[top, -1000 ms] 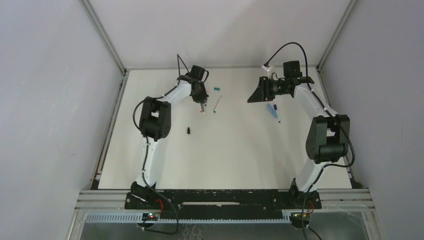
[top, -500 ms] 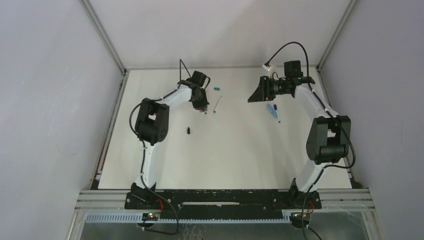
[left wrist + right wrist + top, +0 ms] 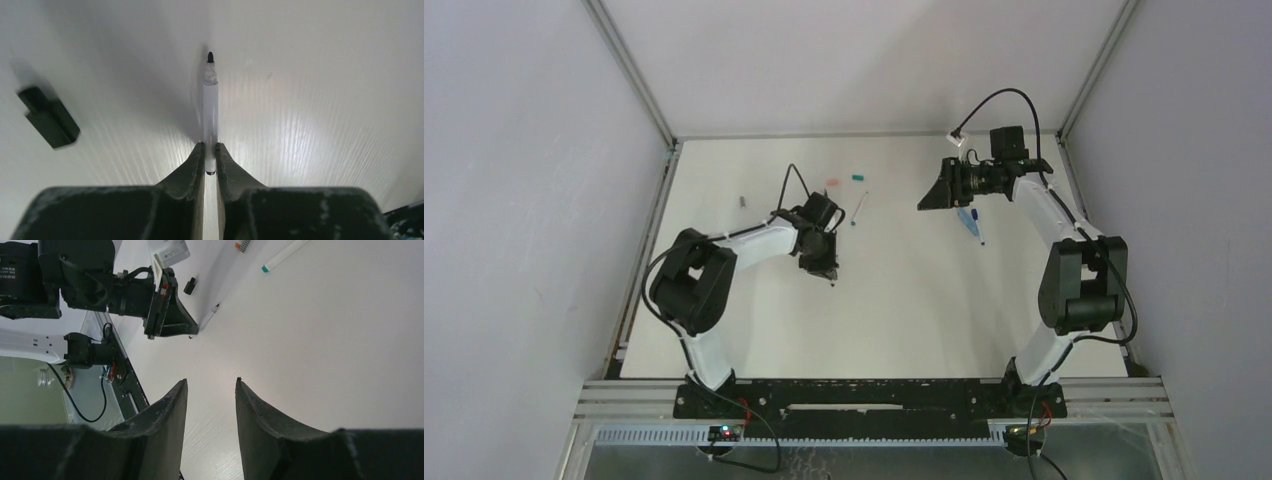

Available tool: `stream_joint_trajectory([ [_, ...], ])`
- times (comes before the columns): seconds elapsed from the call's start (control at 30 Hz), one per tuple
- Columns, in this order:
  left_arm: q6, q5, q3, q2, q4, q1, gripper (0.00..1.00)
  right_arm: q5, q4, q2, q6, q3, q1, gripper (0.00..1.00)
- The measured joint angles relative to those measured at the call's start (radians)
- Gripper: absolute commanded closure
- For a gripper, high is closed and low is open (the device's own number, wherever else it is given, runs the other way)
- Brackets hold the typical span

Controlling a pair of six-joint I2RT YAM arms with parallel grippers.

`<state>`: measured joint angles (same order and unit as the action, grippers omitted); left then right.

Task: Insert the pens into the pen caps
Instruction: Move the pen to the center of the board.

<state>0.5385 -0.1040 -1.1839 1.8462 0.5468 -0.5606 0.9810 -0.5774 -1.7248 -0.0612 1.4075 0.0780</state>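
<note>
The left gripper holds the white pen by its tail end, so it should take the pen close behind the black tip (image 3: 210,76) before the right gripper takes the tail.
My left gripper (image 3: 210,145) is shut on a thin white pen (image 3: 210,102) with a bare black tip, held low over the table near its middle (image 3: 829,272). A black pen cap (image 3: 48,117) lies on the table to the left of the pen tip, apart from it. My right gripper (image 3: 211,381) hangs open and empty at the back right (image 3: 934,195). Another white pen (image 3: 858,208) with a teal end, a teal cap (image 3: 858,178) and a salmon-pink cap (image 3: 832,184) lie at the back. A light-blue pen (image 3: 969,222) lies beside the right gripper.
A small grey cap (image 3: 742,201) lies at the back left. The left arm's elbow (image 3: 689,285) juts out over the table's left side. Metal frame posts and grey walls close in the table on three sides.
The left arm has swung from the back of the table toward the middle, carrying the white pen in its shut jaws. The right arm has stayed put.
</note>
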Motion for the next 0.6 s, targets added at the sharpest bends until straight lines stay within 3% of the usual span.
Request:
stream_joint_trajectory([
  [0.33,0.017,0.061,0.145,-0.136,-0.048,-0.041,0.65,-0.011,0.014,0.063,-0.004,-0.085,0.057,0.52],
  [0.6,0.032,0.152,0.113,-0.109,-0.028,-0.059,0.62,-0.012,0.030,0.104,-0.005,-0.124,0.069,0.52],
])
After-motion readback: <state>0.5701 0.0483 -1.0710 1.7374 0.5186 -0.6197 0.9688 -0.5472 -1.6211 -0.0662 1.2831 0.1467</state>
